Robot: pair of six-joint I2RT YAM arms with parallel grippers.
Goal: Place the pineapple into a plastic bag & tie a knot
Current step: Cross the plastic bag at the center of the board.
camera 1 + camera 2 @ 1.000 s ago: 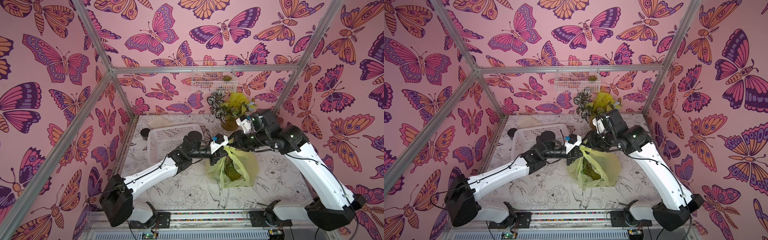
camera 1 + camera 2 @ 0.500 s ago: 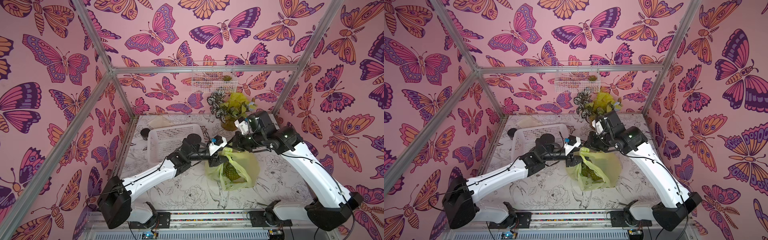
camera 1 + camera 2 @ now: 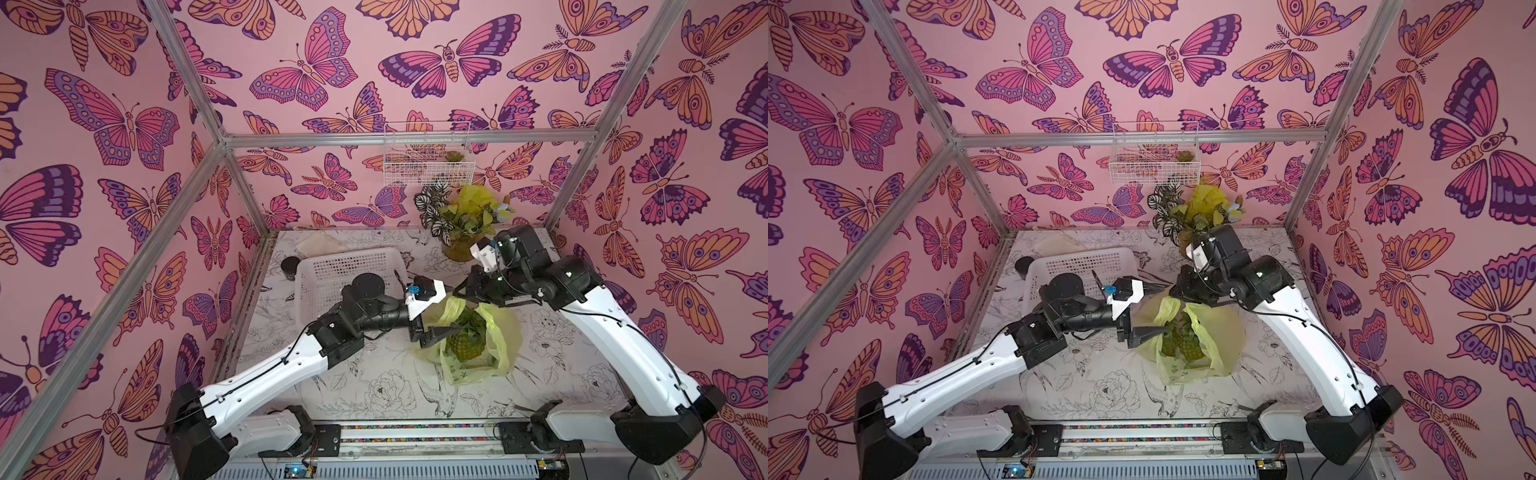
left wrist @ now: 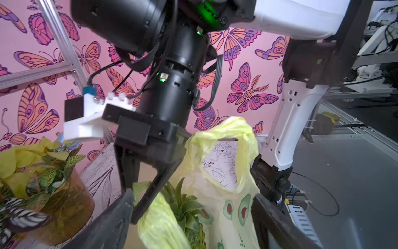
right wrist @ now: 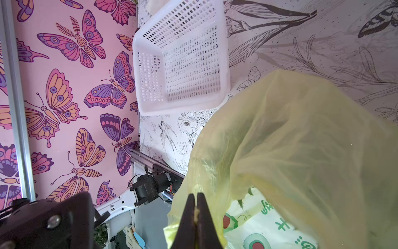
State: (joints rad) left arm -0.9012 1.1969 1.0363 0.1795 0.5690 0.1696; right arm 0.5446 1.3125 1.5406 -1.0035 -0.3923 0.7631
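My left fingers straddle the bag handle my right gripper holds, so they should first reach across the pineapple for the bag's free loop handle (image 3: 485, 318) and take it.
The yellow-green plastic bag (image 3: 498, 336) (image 3: 1219, 328) sits mid-table with its mouth open, and the pineapple (image 3: 467, 340) (image 3: 1183, 343) stands inside it, crown up. My left gripper (image 3: 442, 322) is open at the bag's left side. In the left wrist view its fingers straddle the pineapple (image 4: 189, 213) without touching it. One loop handle (image 4: 241, 133) stands free. My right gripper (image 5: 196, 201) is shut on the other handle at the bag's far edge, and film of the plastic bag (image 5: 301, 140) drapes beside it. No knot is in view.
A white perforated basket (image 3: 345, 274) lies behind the left arm. A potted plant with yellow leaves (image 3: 461, 224) stands at the back right, close to the right wrist. A wire basket (image 3: 428, 162) hangs on the back wall. A dark round object (image 3: 290, 264) sits by the left wall.
My left gripper has opened and let go of the bag's handle. My right gripper has shut on the other handle. The bag's mouth has spread wider.
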